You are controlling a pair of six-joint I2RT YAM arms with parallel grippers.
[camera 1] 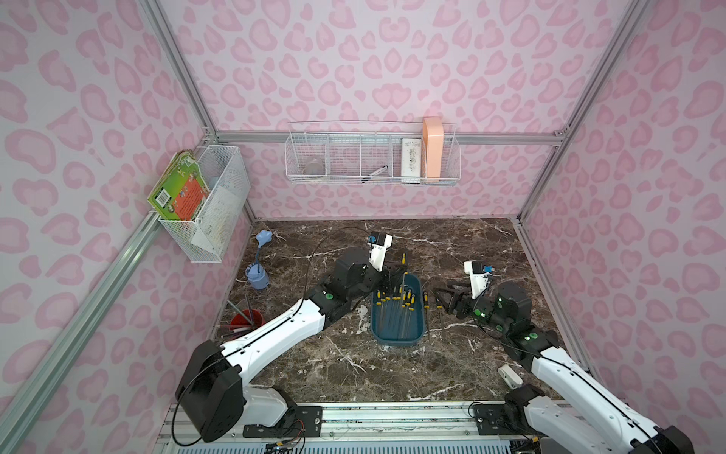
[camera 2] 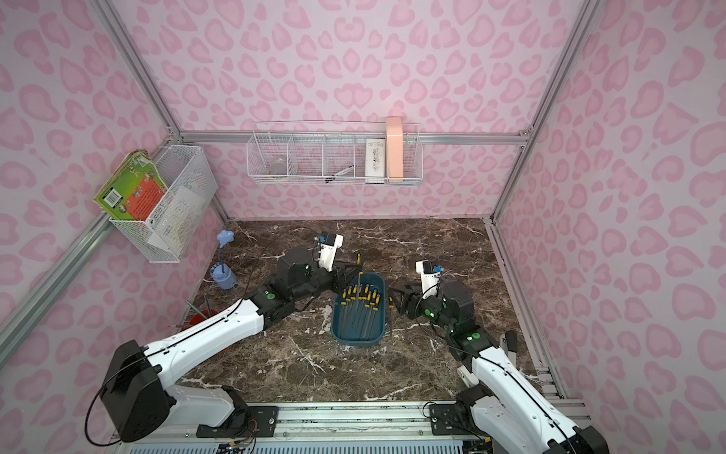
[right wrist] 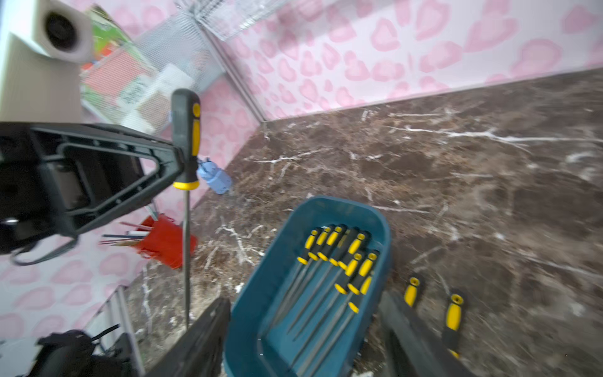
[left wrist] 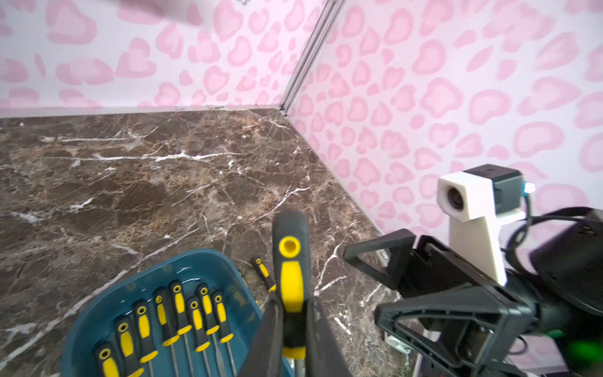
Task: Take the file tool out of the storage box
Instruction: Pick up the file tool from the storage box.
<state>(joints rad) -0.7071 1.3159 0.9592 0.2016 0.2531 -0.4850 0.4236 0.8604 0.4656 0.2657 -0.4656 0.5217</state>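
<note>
The robot's right gripper needs to take over the file tool that hangs from the left gripper by closing on the lower metal end (camera 1: 402,300) (right wrist: 186,314) of the tool.
The dark teal storage box (camera 1: 396,342) (camera 2: 355,342) (left wrist: 98,310) (right wrist: 254,293) sits mid-table and holds several files with black-and-yellow handles (camera 1: 395,300) (right wrist: 339,251). My left gripper (camera 1: 396,270) (camera 2: 352,270) (left wrist: 293,326) is shut on the handle of one file tool (camera 1: 403,259) (left wrist: 290,277) (right wrist: 186,137). That tool hangs upright over the box's far end, shaft pointing down. My right gripper (camera 1: 442,298) (camera 2: 396,298) (right wrist: 303,342) stands open and empty beside the box's right side. Two more files (camera 1: 425,300) (right wrist: 411,290) (right wrist: 453,313) lie on the table right of the box.
A red pen pot (camera 1: 246,319) and a blue flower pot (camera 1: 257,275) stand at the left edge. White wire baskets (camera 1: 214,204) (camera 1: 373,157) hang on the left and back walls. A small white object (camera 1: 510,375) lies near the right arm's base.
</note>
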